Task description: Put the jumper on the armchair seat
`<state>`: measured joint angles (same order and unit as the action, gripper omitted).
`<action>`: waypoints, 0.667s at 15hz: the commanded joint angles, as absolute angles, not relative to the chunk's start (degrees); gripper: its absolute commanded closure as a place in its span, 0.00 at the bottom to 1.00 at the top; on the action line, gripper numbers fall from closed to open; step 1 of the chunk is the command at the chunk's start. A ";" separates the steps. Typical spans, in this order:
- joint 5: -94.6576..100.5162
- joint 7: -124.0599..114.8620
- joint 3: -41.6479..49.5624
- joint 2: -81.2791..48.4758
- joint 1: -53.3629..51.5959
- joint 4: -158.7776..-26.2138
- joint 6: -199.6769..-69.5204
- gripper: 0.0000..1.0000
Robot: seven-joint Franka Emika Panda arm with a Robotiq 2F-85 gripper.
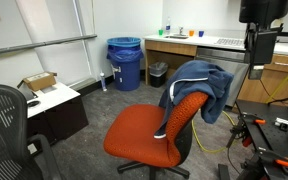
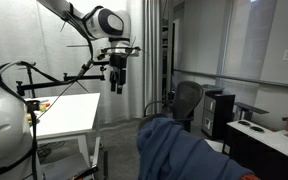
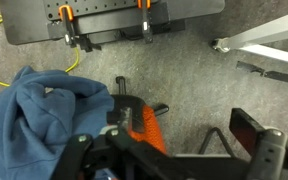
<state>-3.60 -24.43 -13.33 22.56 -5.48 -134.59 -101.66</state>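
Observation:
I should next move my gripper to the jumper's top [image 1: 196, 68] above the backrest of the orange swivel chair and close it there.
The dark blue jumper [image 1: 196, 85] hangs draped over the backrest of the orange swivel chair. It also fills the foreground in an exterior view [image 2: 189, 152] and the left of the wrist view [image 3: 34, 115]. The orange seat pad [image 1: 139, 135] is bare. My gripper [image 1: 259, 48] hangs high above and to the side of the chair, apart from the jumper, and shows in an exterior view [image 2: 117, 82]. In the wrist view its fingers [image 3: 184, 150] are spread wide with nothing between them. A strip of the orange chair [image 3: 144, 127] shows beside the jumper.
A black mesh office chair [image 1: 4, 130] stands nearby [image 2: 187, 100]. A blue bin [image 1: 125, 62] and a counter with cabinets [image 1: 209, 50] stand behind the orange chair. A low dark cabinet [image 1: 54, 108] holds a box. A white table [image 2: 69, 110] stands by the robot.

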 commanded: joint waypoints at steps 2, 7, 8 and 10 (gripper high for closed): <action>2.44 -20.31 -11.44 23.05 -4.28 -133.42 -104.98 0.00; 6.59 -17.36 -8.16 23.33 -2.40 -132.23 -108.75 0.00; 7.08 -16.90 -7.52 23.19 -1.95 -132.06 -109.41 0.00; 7.79 -15.97 -5.92 22.55 -0.67 -131.44 -110.50 0.00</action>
